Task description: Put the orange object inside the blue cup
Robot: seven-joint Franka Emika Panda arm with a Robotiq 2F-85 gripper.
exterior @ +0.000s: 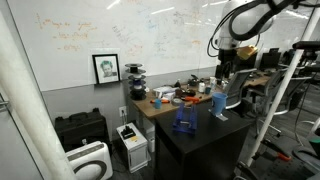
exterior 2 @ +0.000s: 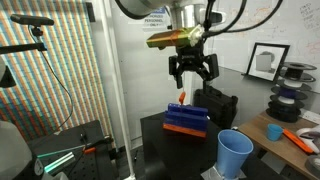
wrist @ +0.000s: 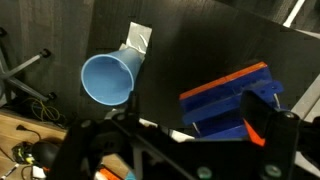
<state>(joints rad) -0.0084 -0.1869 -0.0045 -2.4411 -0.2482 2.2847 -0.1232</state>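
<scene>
The robot's gripper will close on the orange object at the dark-blue object's middle [wrist: 253, 132], because the orange object goes into the blue cup.
The pale-blue cup [exterior 2: 235, 153] stands upright on the black table, also seen in an exterior view [exterior: 219, 103] and from above in the wrist view [wrist: 107, 78]. A wider dark-blue object [exterior 2: 186, 120] sits beside it, with an orange piece [wrist: 225, 80] along its edge. It also shows in an exterior view [exterior: 183, 123]. My gripper [exterior 2: 192, 72] hangs open and empty well above the dark-blue object. In the wrist view its fingers [wrist: 170, 140] frame the bottom of the picture, with the dark-blue object near the right finger.
Silver tape lies under the cup. A wooden table [exterior 2: 285, 135] with orange tools and clutter adjoins the black table [exterior 2: 160, 150]. A framed picture [exterior 2: 264, 60] and filament spools [exterior 2: 293, 75] stand near the whiteboard wall. A black case and white boxy items sit on the floor.
</scene>
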